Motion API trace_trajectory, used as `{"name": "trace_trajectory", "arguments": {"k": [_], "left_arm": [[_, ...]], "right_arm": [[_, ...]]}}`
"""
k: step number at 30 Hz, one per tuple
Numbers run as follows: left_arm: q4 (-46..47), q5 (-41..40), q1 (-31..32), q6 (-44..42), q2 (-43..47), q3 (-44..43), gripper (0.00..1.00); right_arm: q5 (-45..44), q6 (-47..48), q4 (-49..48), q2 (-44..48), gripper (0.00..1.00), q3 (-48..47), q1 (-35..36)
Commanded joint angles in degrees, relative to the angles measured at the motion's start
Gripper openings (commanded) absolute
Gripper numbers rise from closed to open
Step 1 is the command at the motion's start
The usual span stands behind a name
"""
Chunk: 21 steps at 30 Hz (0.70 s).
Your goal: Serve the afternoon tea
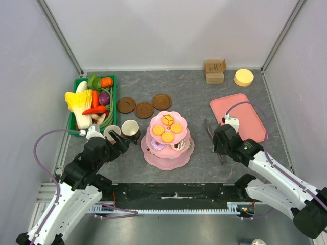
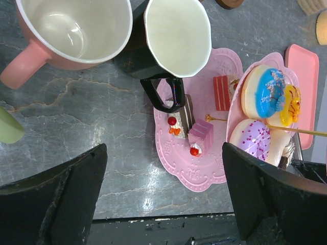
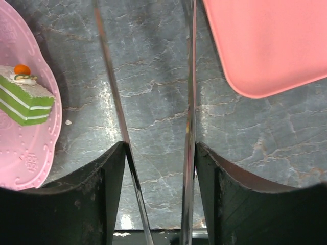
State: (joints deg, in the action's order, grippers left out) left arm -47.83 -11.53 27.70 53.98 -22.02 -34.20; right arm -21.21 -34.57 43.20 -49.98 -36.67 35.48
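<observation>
Next, my left gripper goes to the dark mug's handle (image 1: 136, 142) (image 2: 167, 99), on the side facing away from the brown saucers, and closes there.
The pink tiered stand (image 1: 167, 159) stands mid-table with orange biscuits (image 1: 159, 129) on its top tier. In the left wrist view it holds a purple donut (image 2: 255, 140), a blue-iced donut (image 2: 265, 92) and cake bits (image 2: 201, 135). The pink mug (image 1: 111, 133) (image 2: 76, 30) and dark mug (image 1: 131, 130) (image 2: 176, 35) stand left of it. Three brown saucers (image 1: 144, 109) lie behind them. The pale mug is only partly seen. My left gripper (image 1: 120, 140) (image 2: 164, 153) is open and empty near the mugs. My right gripper (image 1: 218, 140) (image 3: 159, 148) is shut on metal tongs (image 1: 208, 130) (image 3: 190, 76).
A green basket (image 1: 74, 109) of toy vegetables stands at the far left. A pink tray (image 1: 240, 115) (image 3: 271, 46) lies just right of the tongs. Cardboard boxes (image 1: 214, 70) and a yellow disc (image 1: 243, 77) are at the back right. A green layered cake (image 3: 23, 97) sits on the stand's bottom plate.
</observation>
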Motion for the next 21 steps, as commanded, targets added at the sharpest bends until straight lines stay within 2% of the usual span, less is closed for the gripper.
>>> {"name": "trace_trajectory", "arguments": {"k": [1, 3, 7, 11, 14, 21], "left_arm": [[-0.42, 0.19, -0.19, 2.80, -0.65, -0.43, 0.99], [-0.33, 0.02, -0.19, 2.80, -1.27, -0.35, 0.99], [-1.73, -1.39, -0.11, 3.42, -3.20, -0.87, 0.99], [-1.21, -1.04, -0.19, 4.38, -4.52, 0.09, 0.99], [-0.06, 0.72, -0.19, 3.33, -5.66, 0.10, 1.00], [-1.57, -0.95, -0.19, 2.90, -6.98, -2.54, 0.99]], "right_arm": [[0.72, -6.38, -4.87, -0.56, 0.65, 3.17, 0.02], [2.57, -7.00, -6.02, -0.91, 0.67, 5.19, 0.02], [0.92, -8.14, -6.20, -0.83, 0.70, 7.39, 0.02], [0.65, -8.94, -6.37, -0.30, 0.77, 7.75, 0.02], [0.47, -8.42, -5.76, -0.21, 0.98, 7.31, 0.02], [0.56, -8.06, -7.16, 2.95, 0.98, 6.17, 0.02]]}}
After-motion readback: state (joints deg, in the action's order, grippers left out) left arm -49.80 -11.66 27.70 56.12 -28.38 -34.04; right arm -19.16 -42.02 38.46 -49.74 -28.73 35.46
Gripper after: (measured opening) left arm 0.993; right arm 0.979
